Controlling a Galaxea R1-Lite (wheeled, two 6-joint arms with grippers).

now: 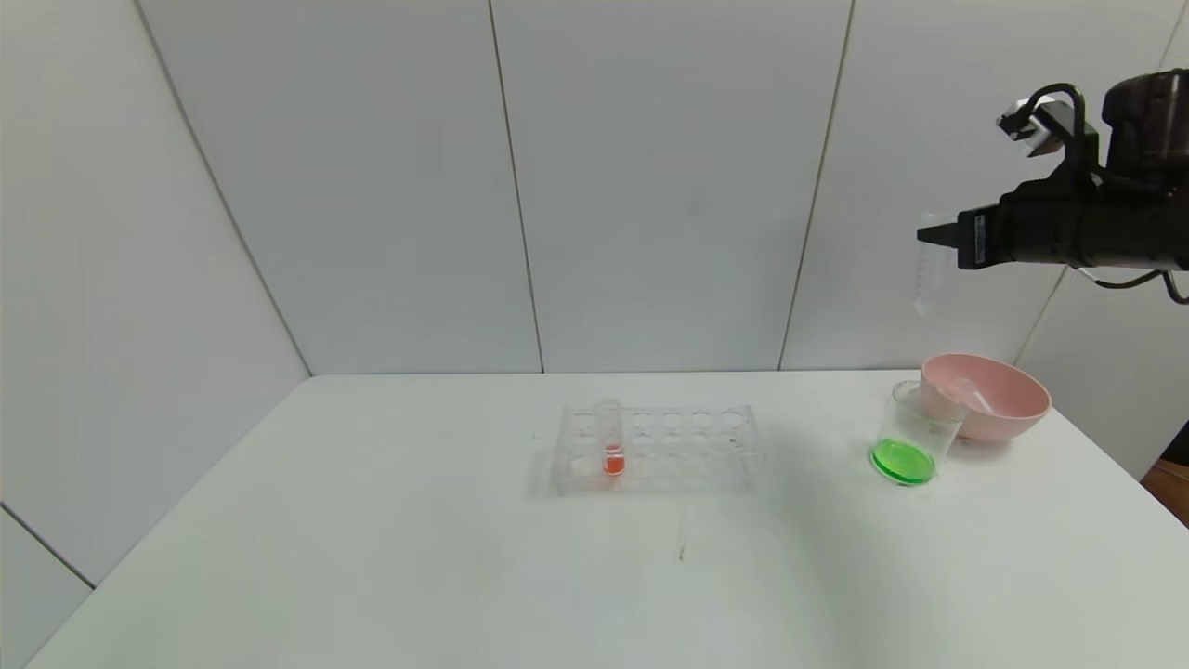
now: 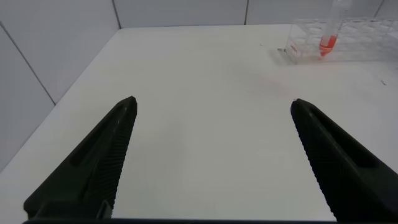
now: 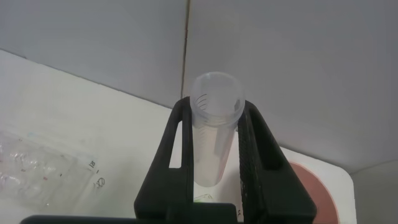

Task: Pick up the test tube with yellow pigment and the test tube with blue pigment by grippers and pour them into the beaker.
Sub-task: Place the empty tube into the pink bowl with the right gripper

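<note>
Next, I release the clear test tube from my right gripper inside the pink bowl [image 1: 984, 386], beside the other clear tube.
My right gripper [image 1: 934, 237] is raised high at the right, above the beaker and the bowl. It is shut on a clear test tube [image 1: 927, 279] that hangs upright and looks empty. In the right wrist view the gripper [image 3: 214, 106] clamps the tube [image 3: 214, 130] between both fingers, open mouth toward the camera. The beaker [image 1: 915, 423] stands on the table below, with green liquid [image 1: 902, 462] at its bottom. No tube with yellow or blue liquid shows. My left gripper [image 2: 213, 106] is open and empty over bare table, out of the head view.
A pink bowl [image 1: 999, 400] behind the beaker holds another clear, empty-looking tube [image 1: 971, 395]. A clear rack [image 1: 659, 446] at the table's middle holds one tube with orange-red liquid [image 1: 611, 451]; both show in the left wrist view [image 2: 328, 34]. White walls stand behind the table [image 1: 372, 557].
</note>
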